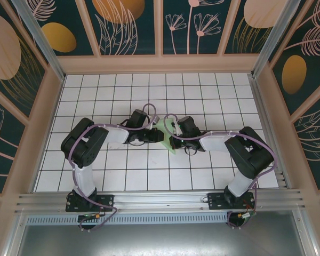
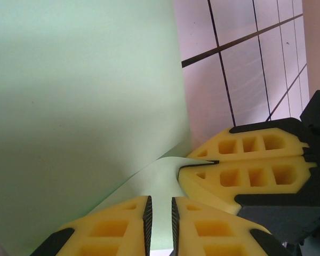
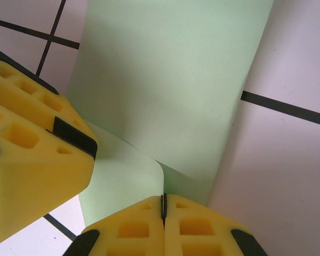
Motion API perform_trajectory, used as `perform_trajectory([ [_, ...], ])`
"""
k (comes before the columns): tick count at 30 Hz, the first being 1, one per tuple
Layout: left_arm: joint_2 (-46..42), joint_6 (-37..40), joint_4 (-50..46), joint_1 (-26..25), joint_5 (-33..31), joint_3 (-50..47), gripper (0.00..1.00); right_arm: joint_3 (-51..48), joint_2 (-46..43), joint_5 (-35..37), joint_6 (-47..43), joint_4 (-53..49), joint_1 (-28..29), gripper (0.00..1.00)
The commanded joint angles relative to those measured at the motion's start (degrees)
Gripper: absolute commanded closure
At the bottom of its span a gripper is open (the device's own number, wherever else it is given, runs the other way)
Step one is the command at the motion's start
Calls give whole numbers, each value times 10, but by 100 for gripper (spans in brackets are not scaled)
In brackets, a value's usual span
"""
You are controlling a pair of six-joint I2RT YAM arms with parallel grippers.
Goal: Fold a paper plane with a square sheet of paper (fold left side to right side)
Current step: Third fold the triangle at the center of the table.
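The flap bows while my right gripper pinches it at its curled edge, so I need to open and take the flap's near end (image 1: 172, 151) to pull it flat.
The square sheet of paper (image 1: 171, 147) is pale mint green and lies partly lifted at the middle of the tiled floor, between both grippers. In the left wrist view one large panel of the paper (image 2: 85, 96) rises on the left, with a curled flap in front of it. My left gripper (image 2: 160, 216) hovers over that flap, its jaws a narrow gap apart with nothing pinched. The right gripper's fingers (image 2: 250, 176) clamp the flap's edge. In the right wrist view my right gripper (image 3: 163, 205) is shut on the paper (image 3: 170, 80). A left finger (image 3: 26, 144) sits close by. From above, the left gripper (image 1: 161, 137) and right gripper (image 1: 172, 140) almost touch.
The white tiled floor (image 1: 202, 96) with dark grid lines spreads around the paper. Wooden walls with patterned panels enclose it on three sides. An aluminium rail (image 1: 160, 200) carrying both arm bases runs along the near edge.
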Motion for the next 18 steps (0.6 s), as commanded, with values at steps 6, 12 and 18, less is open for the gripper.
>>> perform_trajectory([
  [6, 11, 8, 1, -2, -31, -18, 79, 5, 24, 12, -9, -48, 3, 100],
  [12, 24, 17, -14, -2, -53, -20, 80, 15, 16, 9, -7, -52, 2, 100],
  [18, 36, 23, -27, -2, -62, -20, 80, 61, -20, 14, -2, -87, -10, 88],
])
